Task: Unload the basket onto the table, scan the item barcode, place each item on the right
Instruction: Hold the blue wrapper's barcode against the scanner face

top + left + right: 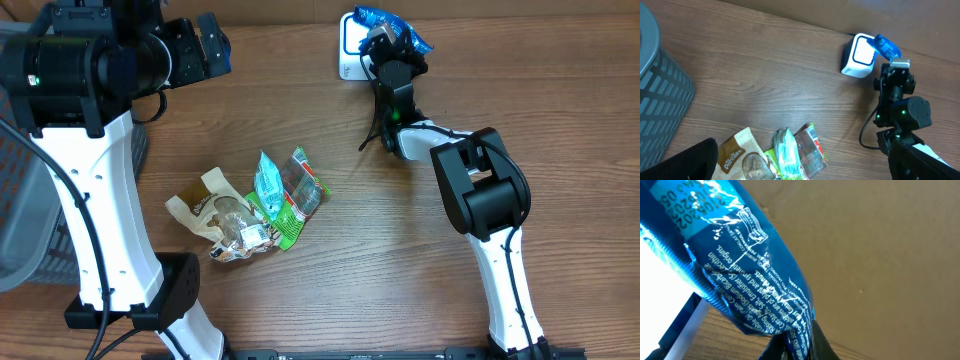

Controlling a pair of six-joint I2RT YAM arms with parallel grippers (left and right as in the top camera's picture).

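My right hand should release the blue packet on the bare table far across from the snack packet pile (548, 186).
A shiny blue snack packet (740, 265) with white print fills the right wrist view, and my right gripper (805, 347) is shut on its lower end. From overhead, the blue packet (385, 22) hangs right over the white barcode scanner (348, 55) at the table's far edge, with the right gripper (385, 45) just beside the scanner. The left wrist view shows the scanner (858, 56) with the blue packet (888, 46) at its right side. My left gripper (215, 45) is open, raised at the far left, holding nothing.
A pile of snack packets (250, 205) lies mid-table: a brown pouch (740, 157), a pale teal packet (786, 157) and a red and clear one (810, 150). A grey bin (660, 85) stands at the left. A black cable (372, 135) trails near the right arm.
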